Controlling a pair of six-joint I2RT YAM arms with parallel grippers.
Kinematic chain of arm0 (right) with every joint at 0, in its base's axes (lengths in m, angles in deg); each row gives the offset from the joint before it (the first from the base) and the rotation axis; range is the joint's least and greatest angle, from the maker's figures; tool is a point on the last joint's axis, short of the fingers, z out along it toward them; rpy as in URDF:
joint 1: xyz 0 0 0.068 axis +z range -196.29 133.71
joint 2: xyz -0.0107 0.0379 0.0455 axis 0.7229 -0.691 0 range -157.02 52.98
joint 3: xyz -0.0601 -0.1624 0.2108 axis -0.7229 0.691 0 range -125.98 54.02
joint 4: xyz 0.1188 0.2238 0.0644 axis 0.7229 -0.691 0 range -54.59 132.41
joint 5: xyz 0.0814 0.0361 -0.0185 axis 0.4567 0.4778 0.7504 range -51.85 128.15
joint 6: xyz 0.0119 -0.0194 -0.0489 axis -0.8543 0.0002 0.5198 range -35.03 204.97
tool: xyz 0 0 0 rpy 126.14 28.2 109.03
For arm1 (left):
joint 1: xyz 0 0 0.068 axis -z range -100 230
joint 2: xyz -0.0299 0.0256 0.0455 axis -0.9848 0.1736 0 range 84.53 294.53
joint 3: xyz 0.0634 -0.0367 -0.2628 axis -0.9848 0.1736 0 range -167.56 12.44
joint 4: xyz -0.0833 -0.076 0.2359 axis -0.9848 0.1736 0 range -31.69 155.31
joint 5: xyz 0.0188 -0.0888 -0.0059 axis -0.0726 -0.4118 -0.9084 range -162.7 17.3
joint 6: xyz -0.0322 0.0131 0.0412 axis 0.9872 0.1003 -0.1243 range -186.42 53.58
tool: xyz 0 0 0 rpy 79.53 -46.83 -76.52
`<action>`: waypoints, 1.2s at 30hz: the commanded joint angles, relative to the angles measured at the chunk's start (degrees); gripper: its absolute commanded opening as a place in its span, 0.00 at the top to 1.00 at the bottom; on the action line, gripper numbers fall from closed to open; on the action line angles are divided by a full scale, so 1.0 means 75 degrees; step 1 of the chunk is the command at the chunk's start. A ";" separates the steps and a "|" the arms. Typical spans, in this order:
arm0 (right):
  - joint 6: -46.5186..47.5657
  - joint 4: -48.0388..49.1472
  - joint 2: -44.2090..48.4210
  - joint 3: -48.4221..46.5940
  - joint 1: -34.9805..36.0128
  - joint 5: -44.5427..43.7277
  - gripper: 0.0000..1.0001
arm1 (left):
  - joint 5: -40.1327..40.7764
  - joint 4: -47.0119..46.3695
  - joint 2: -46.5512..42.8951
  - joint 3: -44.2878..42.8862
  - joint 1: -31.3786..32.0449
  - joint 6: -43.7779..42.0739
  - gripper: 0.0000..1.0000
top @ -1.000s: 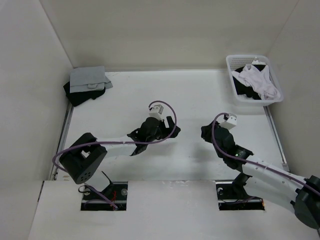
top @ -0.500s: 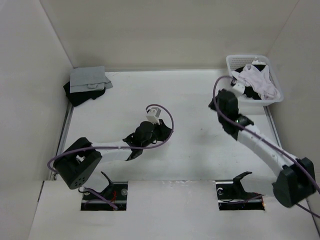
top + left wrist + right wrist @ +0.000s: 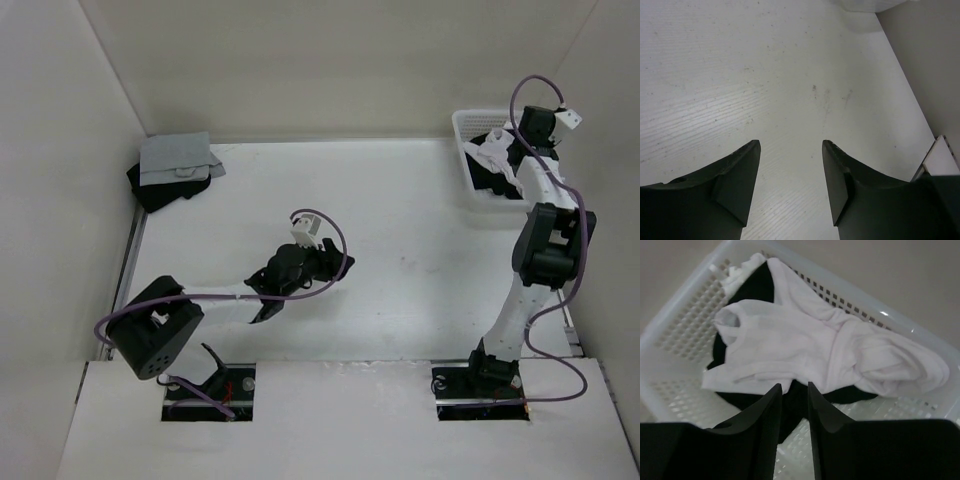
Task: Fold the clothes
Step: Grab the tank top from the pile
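Note:
The right gripper's narrow, empty fingers hover where the black garment shows past the white garment's edge, so the robot should open them and take the white garment's corner (image 3: 715,380).
The clothes (image 3: 805,350), a crumpled white short-sleeved garment, lie in a white plastic basket (image 3: 685,315) on top of a black garment (image 3: 754,289). In the top view the clothes (image 3: 497,155) show in the basket (image 3: 462,150) at the back right. My right gripper (image 3: 794,385) hovers just above the basket, over the near edge of the white fabric, its jaws a narrow gap apart with nothing between them. From above, the right gripper (image 3: 512,148) sits at the end of the fully stretched arm. My left gripper (image 3: 791,142) is open and empty over bare table, at mid-table (image 3: 337,262).
A light grey cloth (image 3: 175,157) lies folded on black garments (image 3: 160,192) at the back left corner. White walls (image 3: 90,150) close the table on three sides. The right arm stands along the right edge, beside the basket.
The right arm has swung from mid-table up and back to the basket. The left arm has drawn slightly nearer, and its jaws stand narrower than a second ago.

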 commanded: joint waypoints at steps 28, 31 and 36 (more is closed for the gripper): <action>0.0401 -0.1202 -0.3909 -0.4229 -0.0224 0.1512 0.63 | -0.0937 -0.1310 0.0985 0.0011 -0.0558 0.0746 0.47; 0.0365 -0.1202 -0.3921 -0.4194 -0.0224 0.1536 0.78 | -0.0937 -0.1310 0.0985 0.0011 -0.0558 0.0746 0.47; 0.0283 -0.0488 -0.3301 -0.3433 -0.0224 0.1465 0.98 | -0.0937 -0.1310 0.1044 -0.0012 -0.0569 0.0769 0.47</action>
